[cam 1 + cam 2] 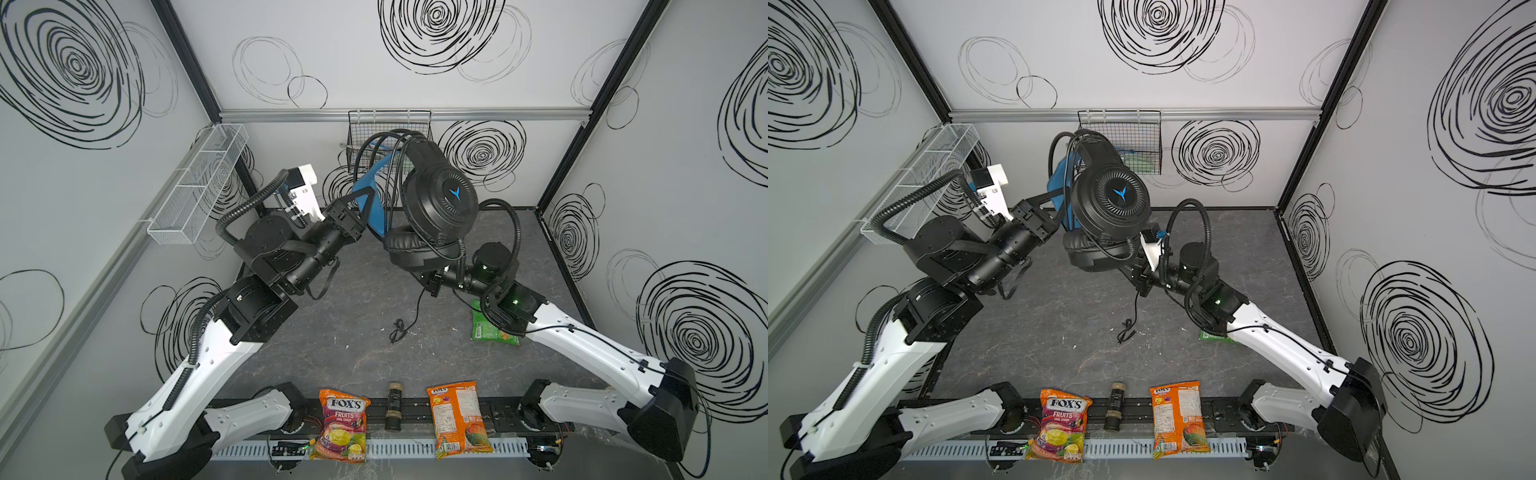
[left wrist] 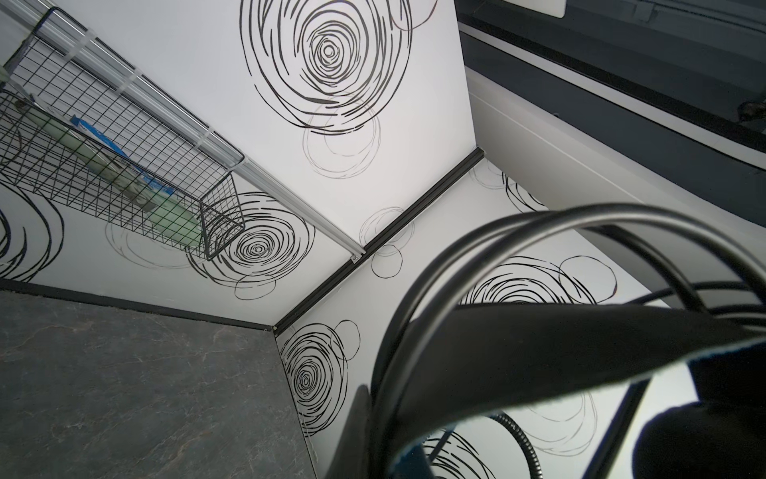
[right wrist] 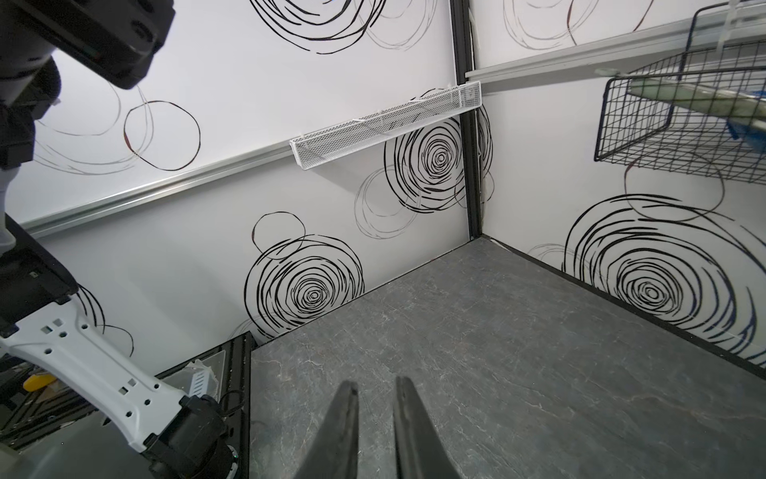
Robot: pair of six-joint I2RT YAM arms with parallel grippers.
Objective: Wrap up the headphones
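Observation:
The cable hangs down from the headphones to its tail on the table and my right gripper is still empty, so next my left gripper should move the headphones to the left before my right gripper takes the hanging part of the cable (image 1: 418,304).
The headphones (image 1: 440,195) hang in the air above the middle of the table, in both top views. One earcup with a blue logo (image 1: 1111,199) faces up and the padded one (image 1: 415,249) sits below it. My left gripper (image 1: 365,195) is shut on their blue strap (image 1: 370,195); the left wrist view shows the strap (image 2: 539,352) and wire headband (image 2: 497,232) close up. Cable is looped over the headband, and its tail (image 1: 399,330) lies on the table. My right gripper (image 3: 375,383) is low beneath the padded earcup, open by a narrow gap, holding nothing.
A Fox's candy bag (image 1: 343,424), a small dark bottle (image 1: 392,405) and an orange snack bag (image 1: 457,419) lie along the front edge. A green packet (image 1: 486,328) sits under the right arm. A black wire basket (image 1: 388,133) hangs on the back wall, a white mesh basket (image 1: 199,183) on the left wall.

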